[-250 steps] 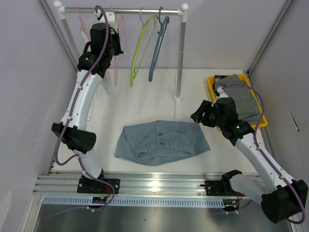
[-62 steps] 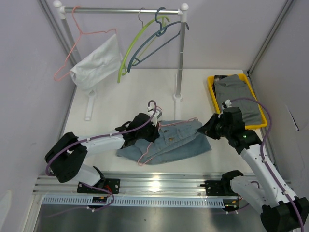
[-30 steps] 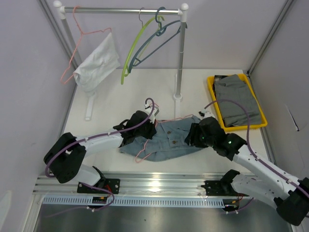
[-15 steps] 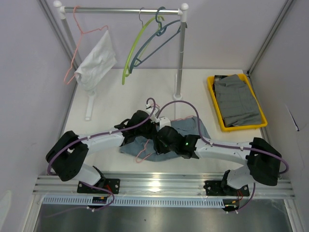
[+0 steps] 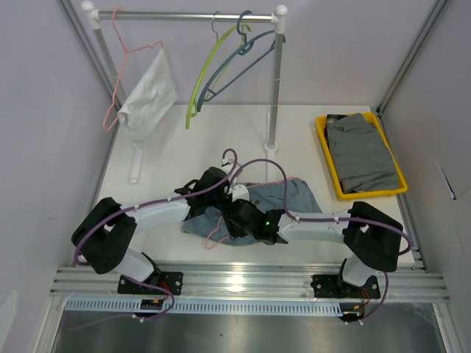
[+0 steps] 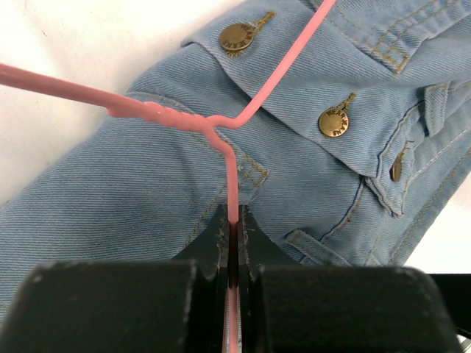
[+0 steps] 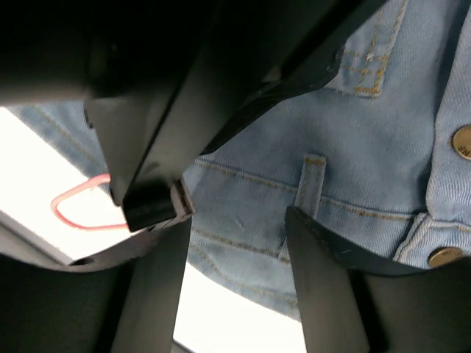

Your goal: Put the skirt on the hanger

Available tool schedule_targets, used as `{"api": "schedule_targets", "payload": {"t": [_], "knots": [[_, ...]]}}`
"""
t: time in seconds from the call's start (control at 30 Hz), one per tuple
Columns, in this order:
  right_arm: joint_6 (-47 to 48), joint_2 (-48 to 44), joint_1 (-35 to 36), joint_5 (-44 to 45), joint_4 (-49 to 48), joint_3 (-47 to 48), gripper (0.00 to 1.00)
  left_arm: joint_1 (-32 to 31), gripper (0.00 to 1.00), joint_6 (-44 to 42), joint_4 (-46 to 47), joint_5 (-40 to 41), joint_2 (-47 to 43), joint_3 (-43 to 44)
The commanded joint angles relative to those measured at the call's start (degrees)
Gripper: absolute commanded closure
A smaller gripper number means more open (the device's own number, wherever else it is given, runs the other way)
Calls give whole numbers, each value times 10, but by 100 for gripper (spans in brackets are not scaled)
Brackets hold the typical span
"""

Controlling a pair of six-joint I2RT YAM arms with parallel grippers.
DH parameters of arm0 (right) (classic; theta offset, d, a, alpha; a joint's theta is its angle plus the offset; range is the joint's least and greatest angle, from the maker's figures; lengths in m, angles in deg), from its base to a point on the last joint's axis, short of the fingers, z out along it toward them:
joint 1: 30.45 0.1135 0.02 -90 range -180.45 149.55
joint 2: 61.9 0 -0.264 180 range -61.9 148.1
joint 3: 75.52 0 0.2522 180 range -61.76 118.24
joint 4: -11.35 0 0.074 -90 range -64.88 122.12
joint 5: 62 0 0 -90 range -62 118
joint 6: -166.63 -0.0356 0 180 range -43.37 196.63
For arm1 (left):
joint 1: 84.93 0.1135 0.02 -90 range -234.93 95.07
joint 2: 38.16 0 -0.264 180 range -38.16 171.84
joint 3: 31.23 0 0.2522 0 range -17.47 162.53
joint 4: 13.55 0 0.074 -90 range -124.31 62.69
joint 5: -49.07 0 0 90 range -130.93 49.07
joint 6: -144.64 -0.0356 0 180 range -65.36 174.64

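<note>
I can see the hanger's loose end sticking out past the skirt's waistband, so next I pinch the waistband's belt loop [image 7: 310, 182] with my right gripper and pull it away from my left gripper.
A light blue denim skirt [image 5: 294, 195] lies on the white table, its brass buttons in the left wrist view [image 6: 338, 123]. A pink wire hanger [image 5: 213, 234] lies over it. My left gripper [image 5: 219, 197] is shut on the pink hanger's wire [image 6: 230, 176] above the waistband. My right gripper [image 5: 241, 219] is open, low over the skirt's left part just beside the left gripper; its fingers [image 7: 324, 279] straddle the denim [image 7: 250, 198] near the waistband. A loop of the pink hanger [image 7: 81, 209] shows at the left of the right wrist view.
A clothes rail [image 5: 184, 15] at the back carries a pink hanger with a white garment [image 5: 151, 92], a green hanger [image 5: 206, 73] and a blue hanger [image 5: 235, 62]. A yellow tray [image 5: 397, 187] with grey folded clothes [image 5: 364, 151] stands at the right.
My left arm brought a pink hanger from the rail down onto the skirt. My right arm swept left across the skirt and now sits beside the left gripper. The hung garment swings.
</note>
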Motion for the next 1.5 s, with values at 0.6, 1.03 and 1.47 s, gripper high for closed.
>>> {"api": "schedule_targets", "payload": {"t": [0.6,1.03,1.47], "knots": [[-23,-61,-2,57,20,-47,95,12,100,-18,18,2,6,33],[-35,-97,-25,17,16,-66,74,17,100,-21,21,0,8,30],[-55,-47,-27,2,-11,-74,76,17,100,-20,28,-4,8,29]]}}
